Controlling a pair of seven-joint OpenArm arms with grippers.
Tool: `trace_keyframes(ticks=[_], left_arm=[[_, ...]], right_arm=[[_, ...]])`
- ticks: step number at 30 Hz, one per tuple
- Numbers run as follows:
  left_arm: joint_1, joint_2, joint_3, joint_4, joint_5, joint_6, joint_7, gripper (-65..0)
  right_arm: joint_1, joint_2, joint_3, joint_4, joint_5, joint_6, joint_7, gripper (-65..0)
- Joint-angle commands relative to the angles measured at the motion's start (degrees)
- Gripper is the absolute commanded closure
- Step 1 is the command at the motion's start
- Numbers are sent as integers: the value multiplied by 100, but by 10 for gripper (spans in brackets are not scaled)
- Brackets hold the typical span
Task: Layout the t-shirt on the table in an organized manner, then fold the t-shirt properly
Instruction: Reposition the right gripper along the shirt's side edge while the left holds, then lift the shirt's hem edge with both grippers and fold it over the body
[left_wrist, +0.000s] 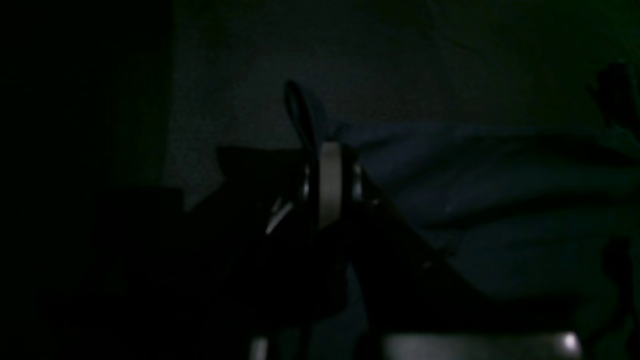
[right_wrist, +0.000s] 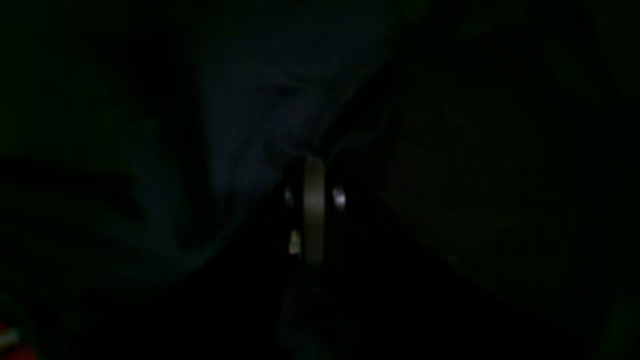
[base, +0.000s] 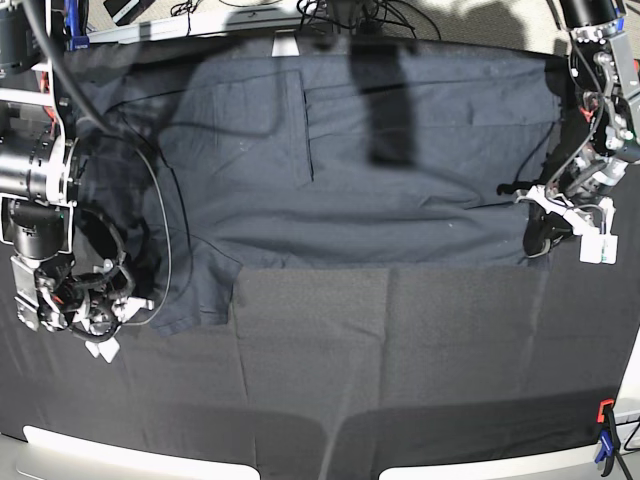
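Observation:
Next, my left gripper releases the t-shirt's near edge farther back, just below the t-shirt's long far crease (base: 545, 160).
The dark charcoal t-shirt (base: 350, 170) lies spread over the far half of the table (base: 400, 380), one sleeve reaching toward the near left. My left gripper (base: 535, 240) sits at the shirt's right edge. In the left wrist view its jaws (left_wrist: 327, 150) are shut, and a loop of the t-shirt (left_wrist: 300, 115) stands up between them. My right gripper (base: 130, 300) is at the shirt's left side, by the sleeve. The right wrist view is very dark. There the right gripper (right_wrist: 314, 162) is shut, with folds of the t-shirt (right_wrist: 260, 115) running into its tips.
Black cloth covers the near half of the table. A red and blue clamp (base: 605, 440) grips the near right corner. Cables (base: 160, 230) from the arm on the left loop over the shirt's left side. Cables and gear lie beyond the far edge (base: 340, 12).

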Motion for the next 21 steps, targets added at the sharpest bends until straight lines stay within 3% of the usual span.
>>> trace_keyframes(ticks=[1, 9, 17, 21], left_arm=[[-79, -81, -33, 111, -103, -4, -302, 0], [-76, -81, -33, 227, -96, -24, -831, 0], [273, -81, -61, 859, -85, -22, -813, 0], [487, -81, -267, 1016, -96, -17, -811, 0]], right_arm=[[219, 94, 20, 170, 94, 97, 166, 0], [-345, 192, 20, 1305, 205, 97, 260, 0], [-1893, 387, 46, 3515, 205, 97, 516, 0], [-2594, 439, 503, 4382, 210, 97, 527, 0]])
